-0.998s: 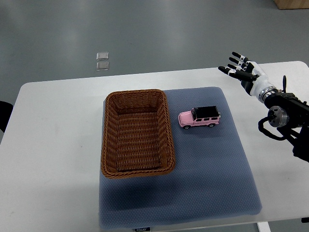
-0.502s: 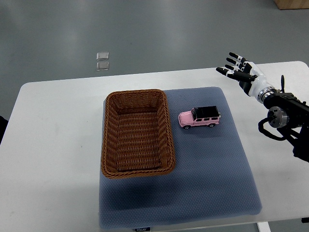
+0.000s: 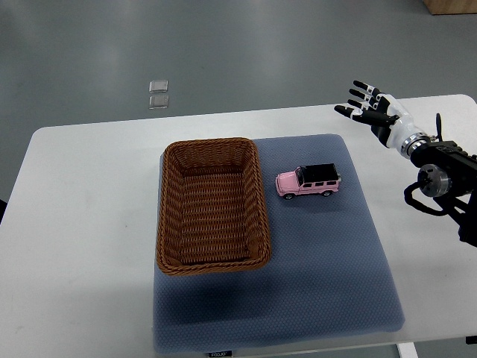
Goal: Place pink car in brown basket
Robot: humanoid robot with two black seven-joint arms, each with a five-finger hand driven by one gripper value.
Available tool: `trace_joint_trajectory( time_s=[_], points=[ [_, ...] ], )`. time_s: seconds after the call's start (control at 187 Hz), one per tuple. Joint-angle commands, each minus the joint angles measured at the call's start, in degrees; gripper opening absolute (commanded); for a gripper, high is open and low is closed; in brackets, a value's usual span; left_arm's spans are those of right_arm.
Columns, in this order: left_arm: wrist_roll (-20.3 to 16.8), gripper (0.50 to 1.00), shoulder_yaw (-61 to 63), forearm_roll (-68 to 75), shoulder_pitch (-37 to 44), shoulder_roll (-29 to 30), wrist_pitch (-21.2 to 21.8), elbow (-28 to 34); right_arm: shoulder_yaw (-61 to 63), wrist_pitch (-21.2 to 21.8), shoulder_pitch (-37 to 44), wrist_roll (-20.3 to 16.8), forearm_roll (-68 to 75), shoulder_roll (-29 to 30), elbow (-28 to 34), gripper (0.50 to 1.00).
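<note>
I need to close my right gripper on the pink car's rear half (image 3: pixel 323 175), around its black roof.
A pink toy car (image 3: pixel 308 181) with a black roof stands on a blue-grey mat (image 3: pixel 320 253), just right of a brown wicker basket (image 3: pixel 212 259). The basket holds nothing. My right hand (image 3: pixel 367 107) is above the table's far right corner, up and to the right of the car, well apart from it. Its fingers are spread and hold nothing. The right arm (image 3: pixel 440 175) comes in from the right edge. The left arm does not show.
The mat lies on a white table (image 3: pixel 82 224). Two small clear squares (image 3: pixel 158 94) lie on the grey floor beyond the table. A brown box corner (image 3: pixel 451 6) shows at the top right.
The right hand has barely moved, and the forearm has shifted slightly to the right. The car and basket have not moved.
</note>
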Motion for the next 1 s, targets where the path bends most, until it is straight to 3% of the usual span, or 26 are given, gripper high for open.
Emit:
trace_joint_trajectory(
  time_s=[0.0, 0.416, 0.993],
  points=[
    [0.0, 1.0, -0.05, 0.0, 0.01, 0.0, 0.0, -0.03, 0.0, 0.04, 0.01, 0.01, -0.99, -0.63, 0.15, 0.917],
    [0.0, 1.0, 0.04, 0.0, -0.07, 0.0, 0.0, -0.12, 0.09, 2.24, 0.72, 0.36, -13.29, -1.25, 0.77, 0.917],
    [0.0, 1.0, -0.05, 0.0, -0.07, 0.0, 0.0, -0.12, -0.44, 5.67, 2.65, 2.12, -51.96, -3.62, 11.22, 0.917]
  ],
)
